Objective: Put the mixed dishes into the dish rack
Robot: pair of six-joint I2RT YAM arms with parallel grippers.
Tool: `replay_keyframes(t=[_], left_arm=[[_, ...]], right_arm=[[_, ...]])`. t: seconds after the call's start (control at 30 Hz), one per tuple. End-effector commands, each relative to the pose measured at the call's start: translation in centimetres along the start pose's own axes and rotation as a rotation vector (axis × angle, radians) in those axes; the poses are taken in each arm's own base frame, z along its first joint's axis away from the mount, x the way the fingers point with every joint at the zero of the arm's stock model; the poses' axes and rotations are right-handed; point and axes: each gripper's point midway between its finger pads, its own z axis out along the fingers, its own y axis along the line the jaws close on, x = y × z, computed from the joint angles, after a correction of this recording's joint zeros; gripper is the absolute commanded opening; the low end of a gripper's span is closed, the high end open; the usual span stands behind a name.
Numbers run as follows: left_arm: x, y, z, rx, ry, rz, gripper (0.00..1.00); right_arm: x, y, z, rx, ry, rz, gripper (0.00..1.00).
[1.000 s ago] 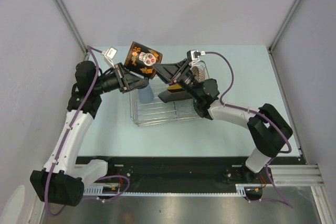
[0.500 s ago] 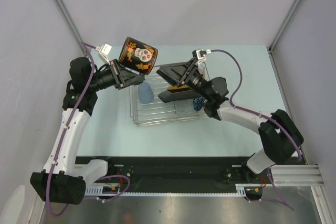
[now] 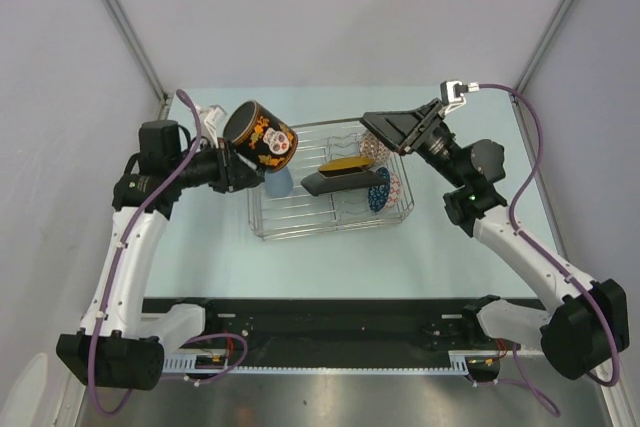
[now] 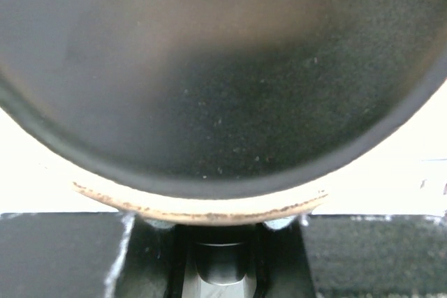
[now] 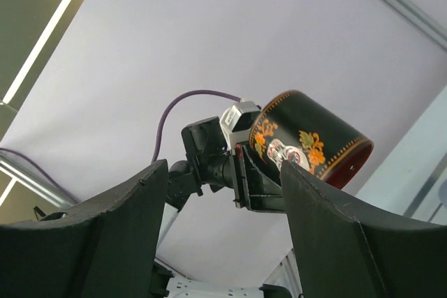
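Observation:
The dark mug will go down from my left gripper into the dish rack [image 3: 285,194], and I will set it beside the near end of the square black plate.
My left gripper [image 3: 238,161] is shut on the dark mug [image 3: 260,134]. The mug has skull and flower prints and a red inside, and it hangs tilted over the left end of the dish rack [image 3: 300,222]. In the left wrist view the mug's base [image 4: 223,68] fills the frame above my left gripper [image 4: 220,222]. The light blue cup [image 3: 281,183] stands in the rack, half hidden by the mug. The square black plate [image 3: 345,176] leans in the rack's middle. The speckled bowl [image 3: 384,185] stands on edge at its right end. My right gripper [image 3: 392,128] is open and empty, raised over the rack's back right corner.
The rack sits on a pale blue table [image 3: 200,247] enclosed by grey walls on the left, back and right. The right wrist view points upward at the left arm and the mug [image 5: 311,137], seen between my right gripper's [image 5: 223,225] dark fingers [image 5: 105,242].
The right gripper opened and drew back up and to the right, leaving the mug in the left gripper. The left arm lowered the mug toward the rack's left end.

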Motion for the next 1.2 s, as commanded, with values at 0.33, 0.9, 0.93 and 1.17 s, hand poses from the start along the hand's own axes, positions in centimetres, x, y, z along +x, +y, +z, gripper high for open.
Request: replay_keyframes(t=[0.33, 0.9, 0.93, 1.17], left_arm=[[5.5, 5.3, 0.3, -0.218, 0.159, 0.158, 0.00], [6.3, 8.3, 3.7, -0.387, 0.209, 0.172, 0.00], [6.1, 8.4, 3.8, -0.395, 0.205, 0.175, 0.00], [5.9, 8.6, 5.3, -0.410, 0.232, 0.174, 0.00]], right_arm=[[0.4, -1.0, -1.8, 0.104, 0.041, -0.062, 0.71], [1.1, -2.0, -3.4, 0.157, 0.038, -0.049, 0.71], [1.2, -2.1, -3.4, 0.158, 0.038, -0.047, 0.71], [1.4, -2.5, -4.1, 0.173, 0.031, -0.038, 0.71]])
